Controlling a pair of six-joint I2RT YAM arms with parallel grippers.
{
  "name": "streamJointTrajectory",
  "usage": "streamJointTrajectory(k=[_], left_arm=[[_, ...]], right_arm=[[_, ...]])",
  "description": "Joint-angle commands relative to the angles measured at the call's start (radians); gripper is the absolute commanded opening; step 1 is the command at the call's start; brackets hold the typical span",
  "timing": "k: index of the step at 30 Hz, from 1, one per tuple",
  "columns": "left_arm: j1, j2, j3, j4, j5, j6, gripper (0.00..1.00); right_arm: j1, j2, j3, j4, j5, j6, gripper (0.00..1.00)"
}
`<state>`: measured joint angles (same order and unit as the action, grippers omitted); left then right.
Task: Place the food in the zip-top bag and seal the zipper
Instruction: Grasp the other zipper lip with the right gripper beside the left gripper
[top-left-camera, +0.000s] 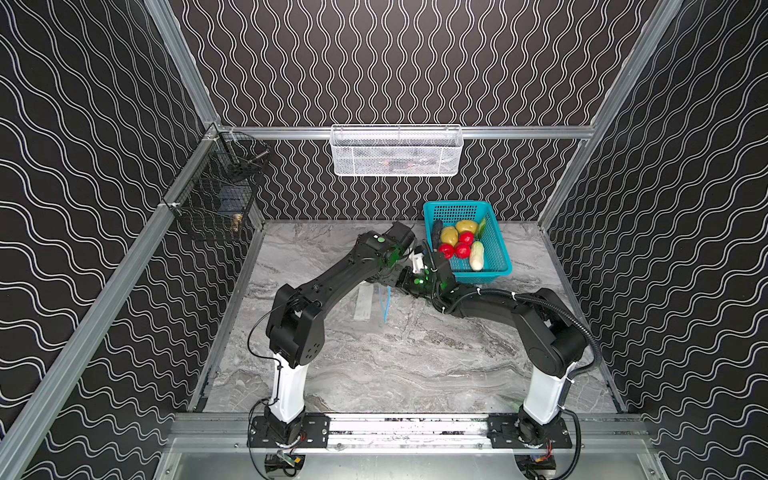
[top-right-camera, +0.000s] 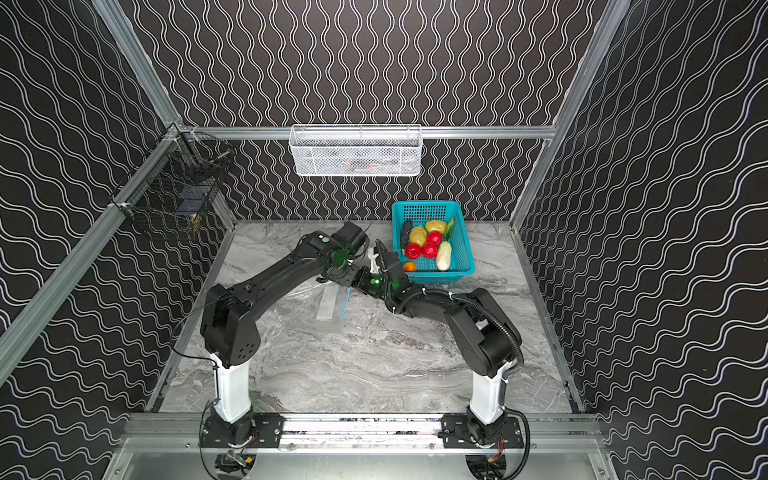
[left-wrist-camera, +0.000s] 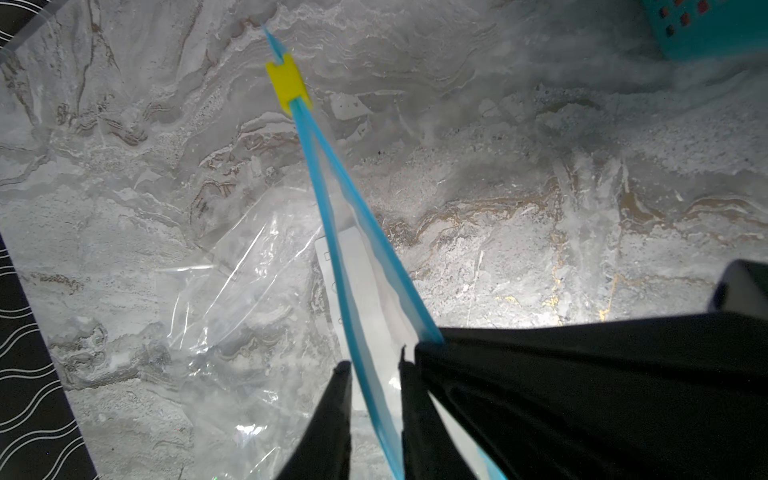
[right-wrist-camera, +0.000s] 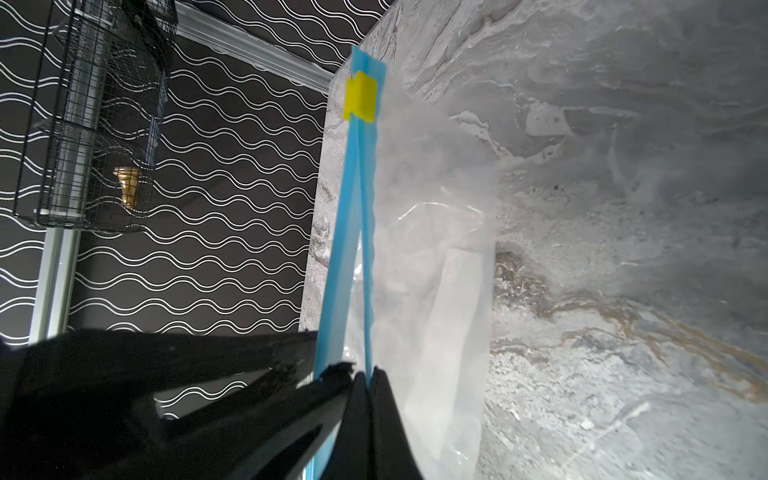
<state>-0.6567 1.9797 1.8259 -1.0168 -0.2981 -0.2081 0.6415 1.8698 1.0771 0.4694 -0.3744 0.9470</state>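
Observation:
Next, I pinch the bag's loose strip (left-wrist-camera: 367, 384) with my left gripper and pull it away before food goes in, as the blue strips are close together at the bag's opening.
The zip-top bag (top-left-camera: 365, 302) is lifted at its mouth between the two arms mid-table and is empty. Its blue zipper (left-wrist-camera: 332, 199) stands parted into two strips that meet at the yellow slider (left-wrist-camera: 289, 85). My right gripper (right-wrist-camera: 366, 376) is shut on one strip (right-wrist-camera: 365, 257). My left gripper (left-wrist-camera: 373, 365) is open, and the other strip runs between its fingers with a gap on each side. The food lies in the teal basket (top-left-camera: 455, 204): red tomatoes (top-left-camera: 462, 250), potatoes (top-left-camera: 449, 235), a radish (top-left-camera: 477, 255), a dark cucumber (top-left-camera: 436, 232) and an orange piece (top-right-camera: 409, 266).
The teal basket stands just behind the right wrist, at the back right of the marble table (top-left-camera: 415, 357). A white mesh basket (top-left-camera: 397, 151) hangs on the back rail. A black wire cage (top-left-camera: 220, 187) hangs on the left wall.

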Motion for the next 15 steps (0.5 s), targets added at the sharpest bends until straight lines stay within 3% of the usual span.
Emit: streamJointTrajectory(k=[1,3,9,12,15], left_arm=[[-0.001,-0.005,-0.005,0.000,0.048,0.003,0.32],[-0.001,-0.015,-0.019,0.010,0.053,0.004,0.37],[0.000,-0.054,-0.084,0.047,0.092,0.018,0.38],[0.003,-0.046,-0.095,0.048,0.145,0.046,0.07],[0.004,-0.044,-0.116,0.061,0.119,0.050,0.02]], right_arm=[[0.003,-0.006,-0.010,0.106,-0.012,0.024,0.00],[0.004,-0.004,-0.015,0.120,-0.014,0.030,0.00],[0.003,-0.005,-0.031,0.176,-0.027,0.051,0.00],[0.003,-0.010,-0.055,0.254,-0.037,0.060,0.00],[0.003,-0.010,-0.071,0.301,-0.044,0.078,0.00]])
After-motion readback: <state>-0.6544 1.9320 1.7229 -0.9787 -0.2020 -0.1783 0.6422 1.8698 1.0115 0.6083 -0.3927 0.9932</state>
